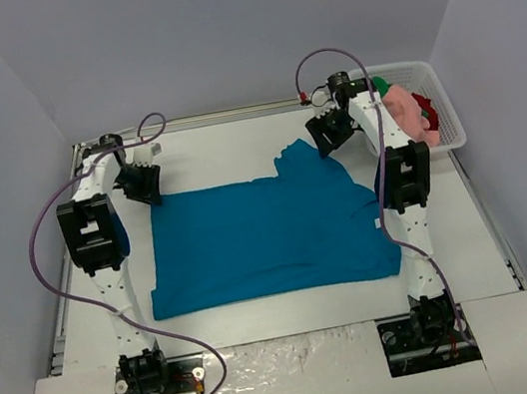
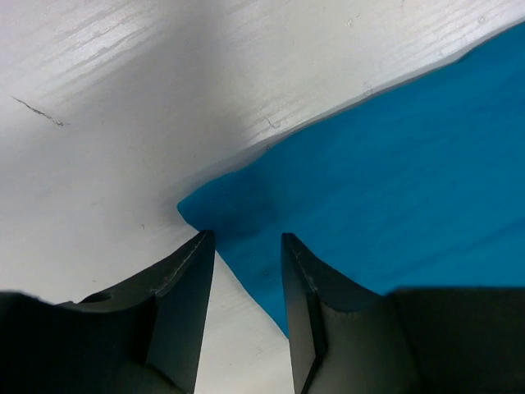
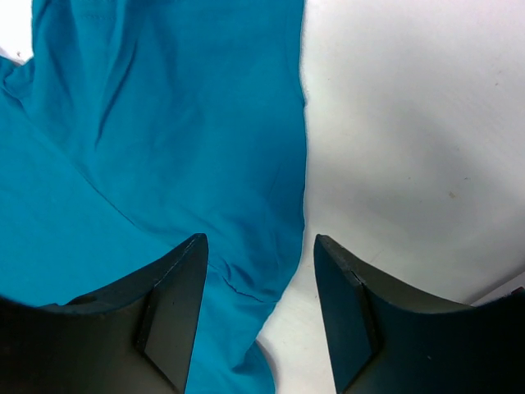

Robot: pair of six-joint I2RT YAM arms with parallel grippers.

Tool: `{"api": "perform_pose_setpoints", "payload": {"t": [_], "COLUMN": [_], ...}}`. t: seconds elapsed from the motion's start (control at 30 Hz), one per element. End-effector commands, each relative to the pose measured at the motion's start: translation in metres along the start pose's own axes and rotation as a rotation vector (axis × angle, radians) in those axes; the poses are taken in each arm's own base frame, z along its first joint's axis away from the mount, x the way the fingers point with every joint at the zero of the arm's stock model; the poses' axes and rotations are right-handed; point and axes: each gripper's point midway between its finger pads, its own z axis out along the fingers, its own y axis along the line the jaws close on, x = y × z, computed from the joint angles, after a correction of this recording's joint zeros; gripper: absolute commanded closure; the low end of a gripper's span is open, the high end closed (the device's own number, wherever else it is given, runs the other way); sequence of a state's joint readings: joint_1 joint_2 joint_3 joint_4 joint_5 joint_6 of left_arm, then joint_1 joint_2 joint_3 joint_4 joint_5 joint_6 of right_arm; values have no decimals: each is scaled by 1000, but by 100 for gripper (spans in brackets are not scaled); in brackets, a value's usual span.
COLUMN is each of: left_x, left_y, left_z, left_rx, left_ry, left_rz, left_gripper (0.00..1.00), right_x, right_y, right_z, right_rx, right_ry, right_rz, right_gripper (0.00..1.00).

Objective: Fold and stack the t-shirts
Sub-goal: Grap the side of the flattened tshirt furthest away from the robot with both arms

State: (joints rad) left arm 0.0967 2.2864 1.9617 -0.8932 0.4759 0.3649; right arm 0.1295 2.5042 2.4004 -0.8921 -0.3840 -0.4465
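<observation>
The farthest corner (image 1: 300, 141) of the teal-blue t-shirt, at the tip of its sleeve on the far side, will be gripped by my right gripper.
A teal-blue t-shirt (image 1: 270, 236) lies spread flat in the middle of the white table. My left gripper (image 1: 140, 184) hovers at its far left corner. In the left wrist view this gripper (image 2: 246, 236) is open, and the shirt's corner (image 2: 221, 209) lies on the table just ahead of the fingertips, not pinched. My right gripper (image 1: 330, 131) is over the shirt's far right part. In the right wrist view it (image 3: 259, 239) is open, and the shirt's edge (image 3: 279, 205) runs below the gap. Pink (image 1: 403, 111), green (image 1: 382, 86) and red (image 1: 425, 109) shirts lie bunched in the basket.
A white mesh basket (image 1: 447, 101) stands at the table's far right corner, just behind the right arm. Grey walls close in the table on three sides. Bare white tabletop (image 1: 236, 151) shows beyond the shirt and along its left and right sides.
</observation>
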Motion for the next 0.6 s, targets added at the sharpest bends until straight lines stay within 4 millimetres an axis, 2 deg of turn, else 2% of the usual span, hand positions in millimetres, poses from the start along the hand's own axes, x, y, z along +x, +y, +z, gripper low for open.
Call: {"api": "perform_pose_setpoints", "payload": {"t": [0.0, 0.2, 0.57], "left_x": [-10, -9, -22], "left_y": [-4, 4, 16], "left_z": [-6, 1, 4], "left_rx": [17, -17, -71], "left_ry": [-26, -22, -72], "left_rz": [22, 22, -4], "left_gripper": [63, 62, 62], "right_x": [10, 13, 10], "right_y": [5, 5, -2], "right_z": [-1, 0, 11], "right_rx": [-48, -51, -36], "right_ry": [19, 26, 26], "right_rz": [10, -1, 11], "right_gripper": [50, 49, 49]}}
